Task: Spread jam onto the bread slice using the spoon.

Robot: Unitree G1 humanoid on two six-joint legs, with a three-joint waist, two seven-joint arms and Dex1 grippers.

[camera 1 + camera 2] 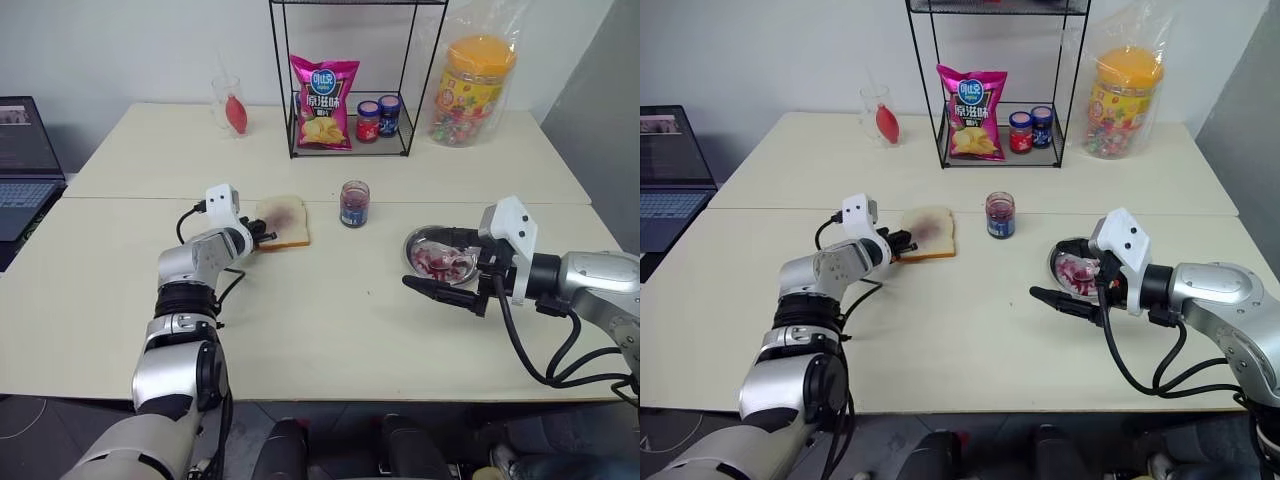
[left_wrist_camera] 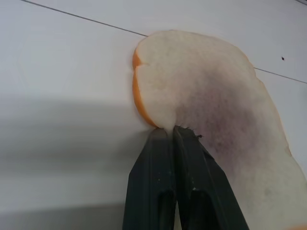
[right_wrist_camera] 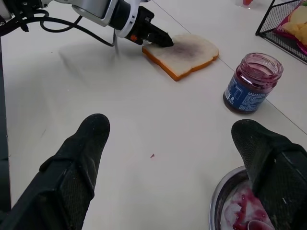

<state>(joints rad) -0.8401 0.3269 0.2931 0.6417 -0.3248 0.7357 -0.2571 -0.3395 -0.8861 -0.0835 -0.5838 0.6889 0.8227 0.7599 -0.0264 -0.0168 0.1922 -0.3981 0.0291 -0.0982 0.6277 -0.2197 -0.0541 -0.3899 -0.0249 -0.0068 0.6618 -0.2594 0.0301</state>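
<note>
Next, I release the bread slice with my left gripper on the bare table [image 1: 316,307], between jam jar and table's near edge.
The bread slice [image 1: 287,218] lies flat on the cream table, left of centre, with a purple jam stain in its middle. My left gripper [image 2: 171,128] is shut on the bread, its tips pinching the slice's near-left edge. An open glass jar of dark jam [image 1: 354,203] with a blue label stands just right of the bread. My right gripper [image 3: 170,123] hangs open and empty above the table, beside a round metal dish [image 1: 415,245] smeared with jam. The spoon lies in the dish.
At the table's back stands a black wire rack [image 1: 352,80] with a pink chips bag [image 1: 324,102] and two small lidded jars [image 1: 378,119]. A big candy jar [image 1: 473,90] is at back right, a glass [image 1: 229,104] at back left, a laptop [image 1: 22,160] at far left.
</note>
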